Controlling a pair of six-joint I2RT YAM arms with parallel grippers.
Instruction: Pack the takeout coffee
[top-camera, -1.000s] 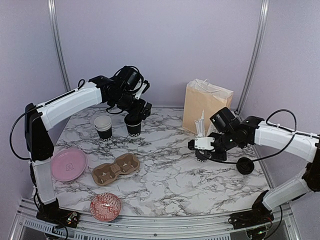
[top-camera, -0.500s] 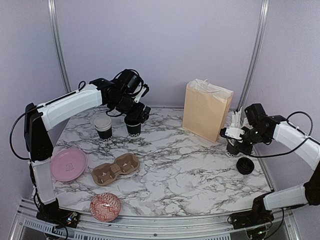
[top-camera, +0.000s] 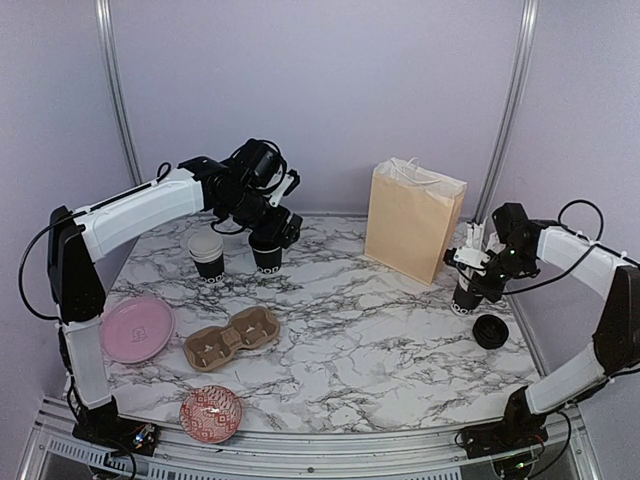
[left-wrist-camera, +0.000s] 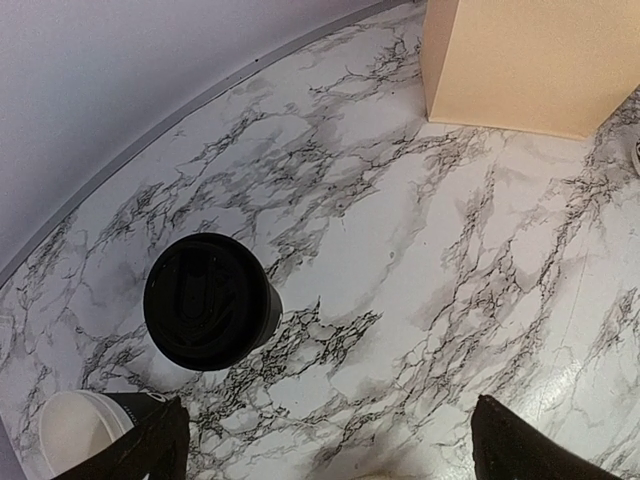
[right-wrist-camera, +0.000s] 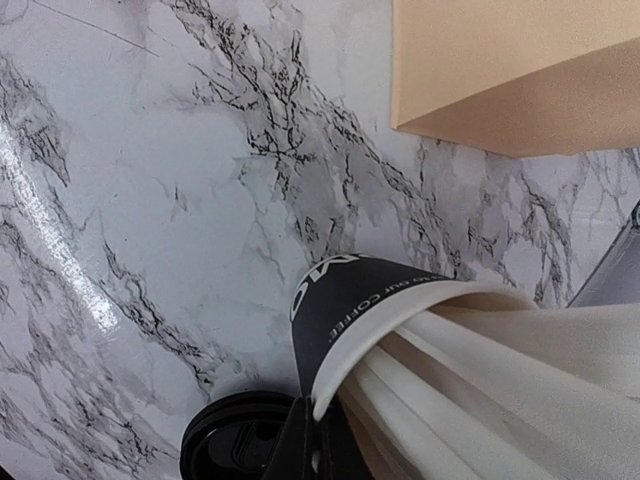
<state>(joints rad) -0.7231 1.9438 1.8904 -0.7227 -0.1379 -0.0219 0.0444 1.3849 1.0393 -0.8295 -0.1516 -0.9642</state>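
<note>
My left gripper goes to the open coffee cup next. It should then close on its white rim (top-camera: 220, 246) (left-wrist-camera: 117, 435), on the side of that rim that is toward the lidded cup.
A takeout coffee cup (top-camera: 267, 253) with a black lid (left-wrist-camera: 205, 300) stands at the back left of the marble table. Just left of it is an open one (top-camera: 207, 254) with a white inside (left-wrist-camera: 75, 437). My left gripper (top-camera: 270, 222) hovers over the lidded cup, open and empty (left-wrist-camera: 330, 445), with the cup up and left of the gap between its fingers. My right gripper (top-camera: 468, 268) is shut on the white rim of a black cup of white straws (right-wrist-camera: 350, 300) at the right edge, to the right of the bag.
A tan paper bag (top-camera: 412, 220) stands at the back right. A loose black lid (top-camera: 491, 330) lies just in front of the straw cup (top-camera: 463, 296). A cardboard cup carrier (top-camera: 232, 338), pink plate (top-camera: 137, 328) and red patterned bowl (top-camera: 211, 413) sit at the front left.
My right arm has carried the straw cup from in front of the bag to the table's right edge, next to the loose lid. The left arm has hardly moved.
</note>
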